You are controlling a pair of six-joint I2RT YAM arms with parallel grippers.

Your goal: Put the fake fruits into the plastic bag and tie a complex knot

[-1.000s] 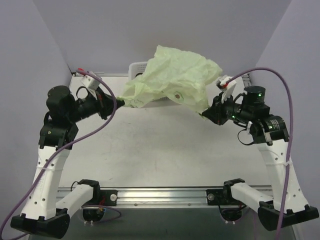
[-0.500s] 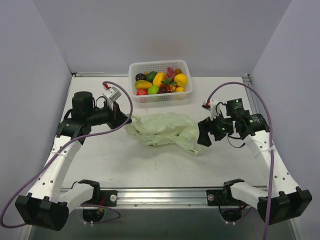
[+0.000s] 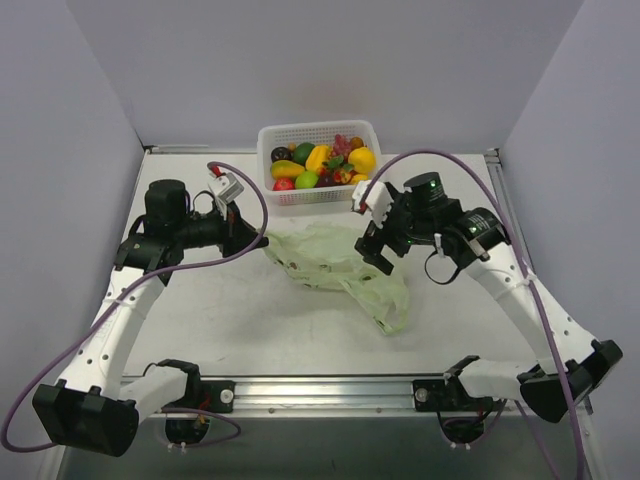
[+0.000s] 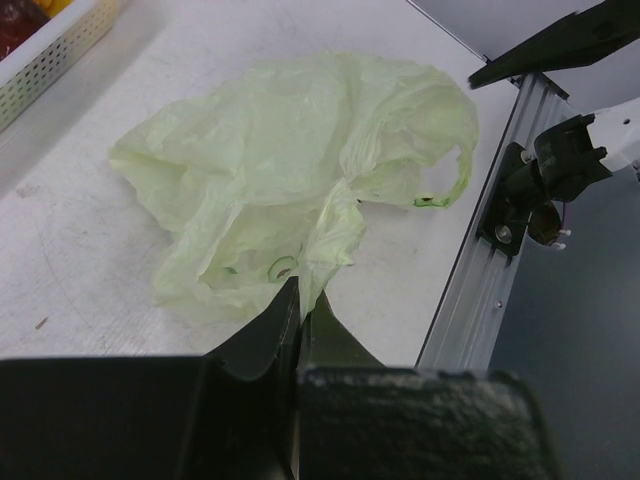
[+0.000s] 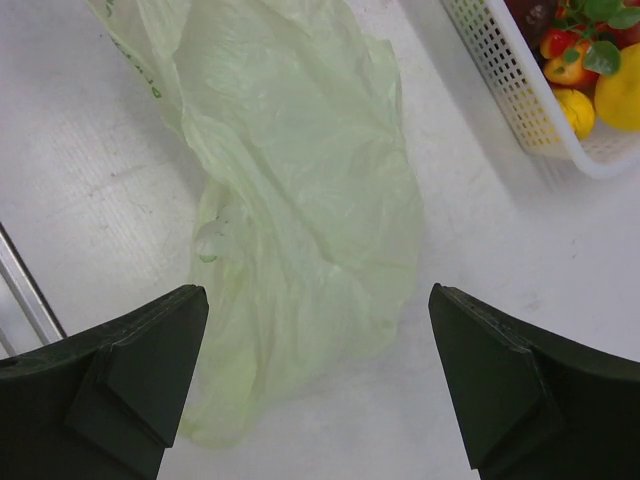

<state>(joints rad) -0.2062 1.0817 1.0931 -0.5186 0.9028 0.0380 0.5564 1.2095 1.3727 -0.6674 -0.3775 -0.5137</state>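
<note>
The pale-green plastic bag has the long fold (image 3: 358,261) (image 5: 285,262) that my right gripper needs to close on next, in the half away from my left gripper.
The pale-green plastic bag (image 3: 335,265) lies crumpled and flat on the table, its far end reaching toward the front rail. My left gripper (image 3: 257,240) is shut on the bag's left edge; in the left wrist view the film (image 4: 290,170) is pinched between the closed fingertips of the left gripper (image 4: 300,292). My right gripper (image 3: 375,254) hovers over the bag's right half, wide open and holding nothing. The right wrist view shows the bag (image 5: 300,160) beneath the spread right gripper (image 5: 315,295). The fake fruits (image 3: 320,165) are piled in the basket.
The white perforated basket (image 3: 318,196) stands at the back centre of the table; its corner shows in the right wrist view (image 5: 520,100). The aluminium front rail (image 3: 330,385) runs along the near edge. Grey walls close in both sides.
Both grippers held the bag up stretched between them; now it has dropped to the table. The right gripper opened, let go and moved left over the bag. The left gripper stays shut.
</note>
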